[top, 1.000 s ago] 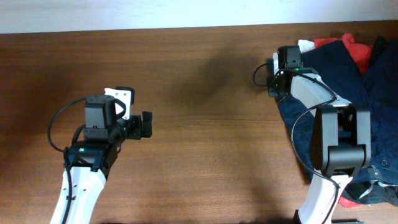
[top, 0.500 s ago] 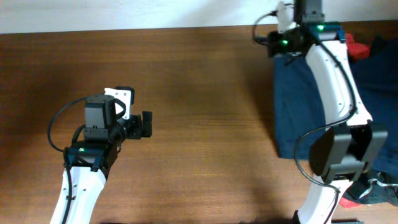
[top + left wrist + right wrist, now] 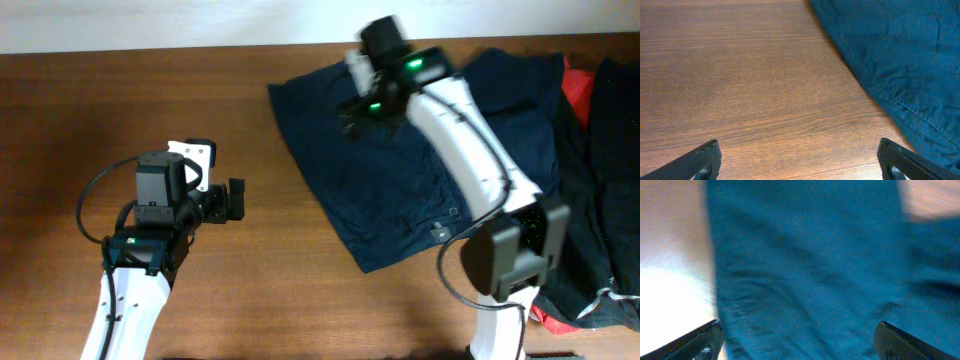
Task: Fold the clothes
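Next, my right gripper closes on the near corner (image 3: 546, 184) of the navy shorts, beside the heap of dark garments.
Dark navy shorts (image 3: 400, 180) lie spread flat across the middle of the table, one corner reaching just left (image 3: 285, 92) of centre. My right gripper (image 3: 355, 100) hovers over their far left part, blurred by motion. In the right wrist view that gripper (image 3: 800, 347) is open, its fingers (image 3: 702, 341) wide apart with only navy cloth (image 3: 805, 265) below and nothing between them. My left gripper (image 3: 235, 200) stands open over bare wood left of the shorts. Its wrist view shows the gripper (image 3: 802, 165) empty and the shorts' edge (image 3: 890, 55) at the upper right.
More clothes are heaped at the table's right edge: a red piece (image 3: 575, 85) and dark garments (image 3: 612, 170). A bit of red and a white cord (image 3: 595, 300) show at the near right. Bare wooden table (image 3: 150, 100) lies on the left.
The right arm swung from the pile at the far right to the table's middle, pulling the navy shorts out flat, and its jaws opened. The left arm has not moved.
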